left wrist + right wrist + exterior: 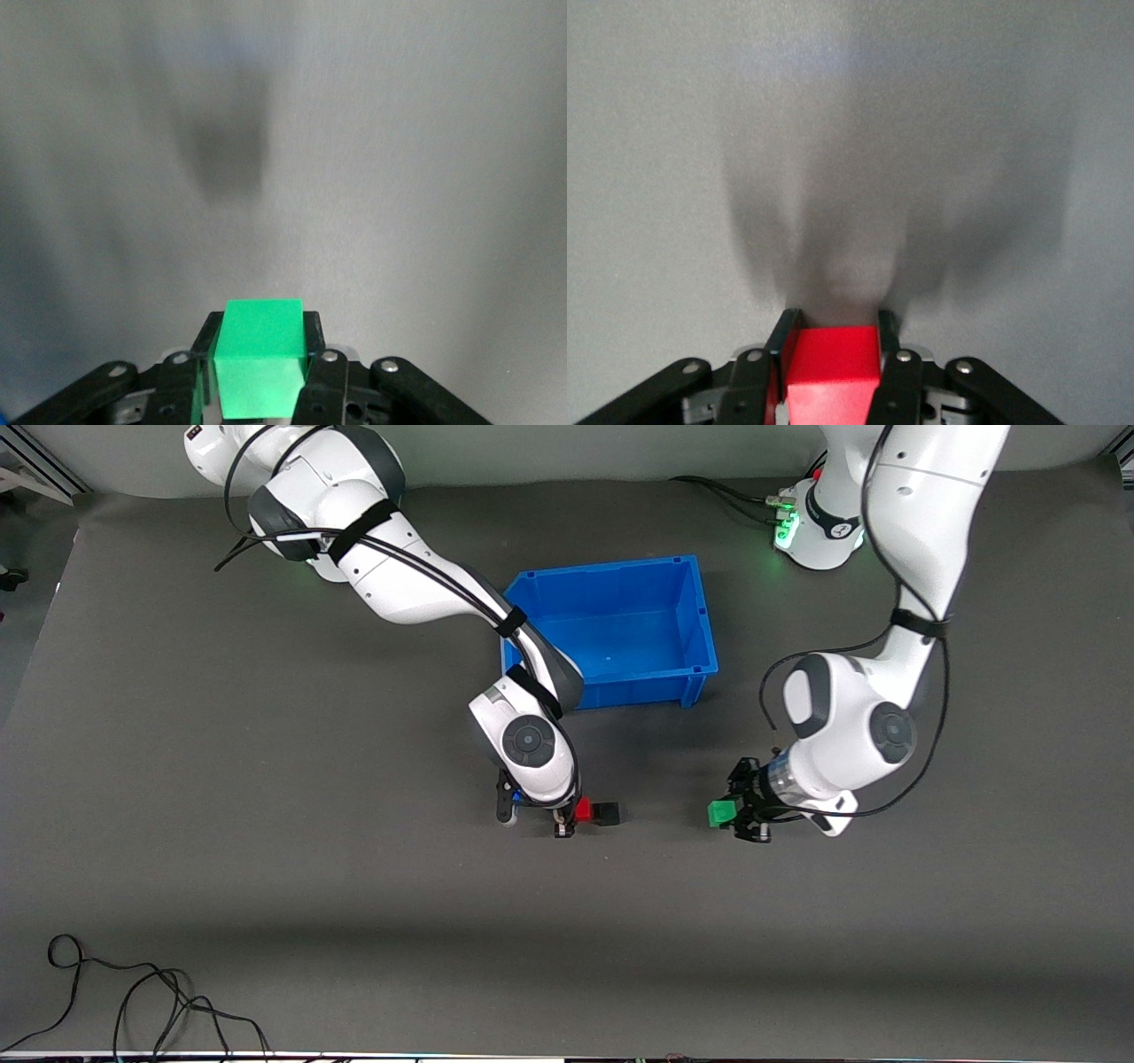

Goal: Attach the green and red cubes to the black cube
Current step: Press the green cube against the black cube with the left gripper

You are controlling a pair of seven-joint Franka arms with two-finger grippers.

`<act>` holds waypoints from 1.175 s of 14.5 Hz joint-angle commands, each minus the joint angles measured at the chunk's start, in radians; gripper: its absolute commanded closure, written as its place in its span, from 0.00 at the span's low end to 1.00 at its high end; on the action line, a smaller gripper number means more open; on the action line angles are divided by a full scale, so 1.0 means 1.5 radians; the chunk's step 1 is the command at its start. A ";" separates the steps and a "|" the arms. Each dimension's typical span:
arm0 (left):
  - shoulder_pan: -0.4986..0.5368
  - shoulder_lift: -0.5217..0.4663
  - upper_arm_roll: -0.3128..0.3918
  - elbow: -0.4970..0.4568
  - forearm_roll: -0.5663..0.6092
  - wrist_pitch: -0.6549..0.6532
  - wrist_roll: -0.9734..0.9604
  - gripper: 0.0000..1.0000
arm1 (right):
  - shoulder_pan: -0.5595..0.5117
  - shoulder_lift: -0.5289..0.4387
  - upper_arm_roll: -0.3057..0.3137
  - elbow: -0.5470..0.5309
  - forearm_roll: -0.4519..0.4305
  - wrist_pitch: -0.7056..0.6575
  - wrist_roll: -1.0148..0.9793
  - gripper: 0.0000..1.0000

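Note:
Next, I let go of the green cube with my left gripper against the black cube's free side [625, 809], opposite the red cube. The green cube is now some way from the black cube.
My right gripper [574, 816] is shut on the red cube [582, 809], which sits between its fingers in the right wrist view [833, 367]. The black cube [607, 813] lies on the mat right beside the red cube, toward the left arm's end. I cannot tell if they touch. It does not show in either wrist view. My left gripper [738, 816] is shut on the green cube [722, 812], held between its fingers in the left wrist view [258, 359], some way from the black cube toward the left arm's end.
A blue bin [611, 572] stands farther from the front camera than the cubes, with nothing in it. A black cable [133, 1001] lies near the front edge at the right arm's end. Grey mat covers the table.

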 commanded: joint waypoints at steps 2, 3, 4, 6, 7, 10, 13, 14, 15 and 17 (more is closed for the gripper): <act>-0.075 0.080 0.013 0.067 0.003 0.049 -0.087 0.82 | 0.013 0.027 -0.006 0.036 0.000 -0.013 0.023 1.00; -0.081 0.085 0.013 0.071 0.004 0.051 -0.097 0.82 | 0.014 0.030 -0.006 0.040 0.000 -0.013 0.024 1.00; -0.089 0.088 0.014 0.072 0.003 0.051 -0.098 0.82 | 0.014 0.033 -0.006 0.045 0.000 -0.013 0.024 1.00; -0.107 0.100 0.013 0.083 0.003 0.052 -0.100 0.82 | 0.014 0.043 -0.006 0.050 -0.001 -0.011 0.028 1.00; -0.112 0.106 0.013 0.090 0.003 0.052 -0.102 0.82 | 0.014 0.047 -0.007 0.052 -0.001 -0.010 0.028 1.00; -0.134 0.132 0.014 0.113 0.003 0.063 -0.124 0.82 | 0.014 0.073 -0.007 0.082 -0.002 -0.009 0.028 1.00; -0.142 0.141 0.015 0.114 0.003 0.079 -0.135 0.82 | 0.013 0.079 -0.007 0.100 -0.001 -0.009 0.029 1.00; -0.146 0.141 0.015 0.114 0.003 0.079 -0.137 0.82 | 0.013 0.080 -0.007 0.099 -0.001 -0.009 0.029 1.00; -0.154 0.147 0.015 0.114 0.002 0.081 -0.138 0.82 | 0.013 0.080 -0.007 0.099 -0.001 -0.009 0.029 1.00; -0.160 0.151 0.016 0.114 0.003 0.092 -0.150 0.82 | 0.013 0.080 -0.007 0.099 -0.002 -0.009 0.029 1.00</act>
